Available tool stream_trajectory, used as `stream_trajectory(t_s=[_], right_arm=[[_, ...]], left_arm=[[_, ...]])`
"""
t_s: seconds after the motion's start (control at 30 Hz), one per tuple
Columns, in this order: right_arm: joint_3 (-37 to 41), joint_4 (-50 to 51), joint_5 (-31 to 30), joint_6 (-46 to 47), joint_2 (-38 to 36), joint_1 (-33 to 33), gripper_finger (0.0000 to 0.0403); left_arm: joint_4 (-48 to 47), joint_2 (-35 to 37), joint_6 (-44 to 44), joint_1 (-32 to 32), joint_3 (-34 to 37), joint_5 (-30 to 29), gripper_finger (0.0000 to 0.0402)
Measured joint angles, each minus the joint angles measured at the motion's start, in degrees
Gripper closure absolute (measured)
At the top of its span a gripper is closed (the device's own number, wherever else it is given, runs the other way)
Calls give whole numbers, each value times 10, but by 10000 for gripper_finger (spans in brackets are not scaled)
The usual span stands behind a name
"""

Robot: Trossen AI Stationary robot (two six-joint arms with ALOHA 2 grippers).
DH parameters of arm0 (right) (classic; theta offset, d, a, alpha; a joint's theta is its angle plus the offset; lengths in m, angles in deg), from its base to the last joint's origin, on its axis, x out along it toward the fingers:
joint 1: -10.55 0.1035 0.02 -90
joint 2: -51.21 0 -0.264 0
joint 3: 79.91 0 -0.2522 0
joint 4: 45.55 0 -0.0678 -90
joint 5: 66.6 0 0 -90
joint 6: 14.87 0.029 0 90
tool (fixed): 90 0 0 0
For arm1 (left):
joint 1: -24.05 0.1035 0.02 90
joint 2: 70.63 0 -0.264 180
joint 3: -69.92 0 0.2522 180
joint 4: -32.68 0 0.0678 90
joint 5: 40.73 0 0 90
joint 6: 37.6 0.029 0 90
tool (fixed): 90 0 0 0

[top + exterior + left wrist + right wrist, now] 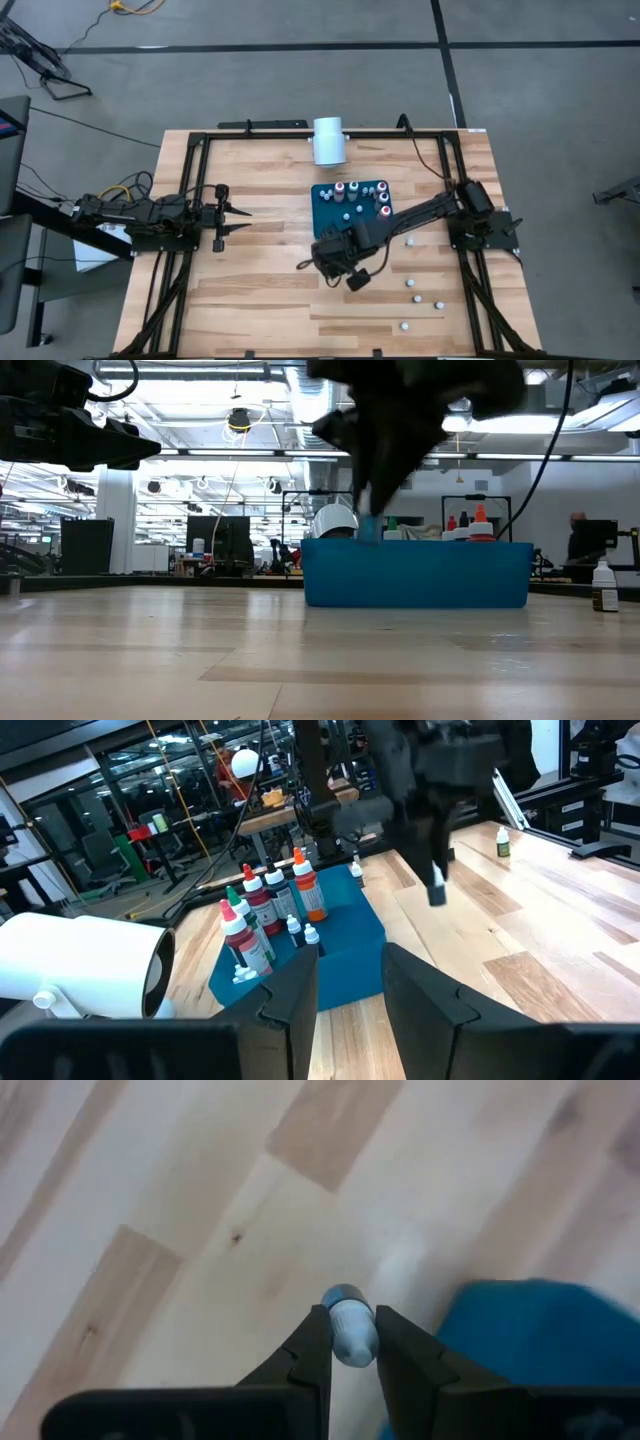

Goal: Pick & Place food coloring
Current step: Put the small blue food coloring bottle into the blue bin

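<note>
My right gripper is going to set the small bottle, now held above the table, down on the teal tray's open bottom point(335, 213), next to its nearest white-capped bottle.
Several food coloring bottles point(360, 192) with white caps stand upright in the dark teal tray point(325, 212) at mid-table; in the left wrist view they show as bottles point(268, 910). More small bottles point(414, 291) stand loose on the wood at the right. My right gripper point(350, 1342) hangs above the table by the tray's near left corner, pointing steeply down, shut on one small bottle point(348, 1325). My left gripper point(350, 990) waits at the table's left, level and open, holding nothing. My right gripper pinches the small bottle's pale part point(352, 1338) between its two fingertips. The fingers come from above, slanting down. The bottle's bluish end point(343, 1296) sticks out past the fingertips toward the table, and the bottle is lifted clear of the wood.
A large white cylinder point(328, 140) lies at the far edge behind the tray. A black frame point(190, 190) runs round the tabletop. One loose bottle point(409, 240) stands just right of my right arm. Bare wood spreads between the left gripper and the tray.
</note>
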State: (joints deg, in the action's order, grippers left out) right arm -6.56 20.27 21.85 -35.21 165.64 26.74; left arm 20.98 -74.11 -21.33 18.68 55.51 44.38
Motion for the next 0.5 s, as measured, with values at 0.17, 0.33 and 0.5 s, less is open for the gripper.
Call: stream_trajectory(t_s=[0.17, 0.33, 0.5], right_arm=[[-65, 52, 0, -45, 0, -38, 348], [-100, 80, 0, -79, 0, -91, 348], [-101, 82, 0, -86, 0, -145, 348]], left_arm=[[0, 0, 0, 0, 0, 0, 297], [0, 0, 0, 0, 0, 0, 297], [0, 0, 0, 0, 0, 0, 297]])
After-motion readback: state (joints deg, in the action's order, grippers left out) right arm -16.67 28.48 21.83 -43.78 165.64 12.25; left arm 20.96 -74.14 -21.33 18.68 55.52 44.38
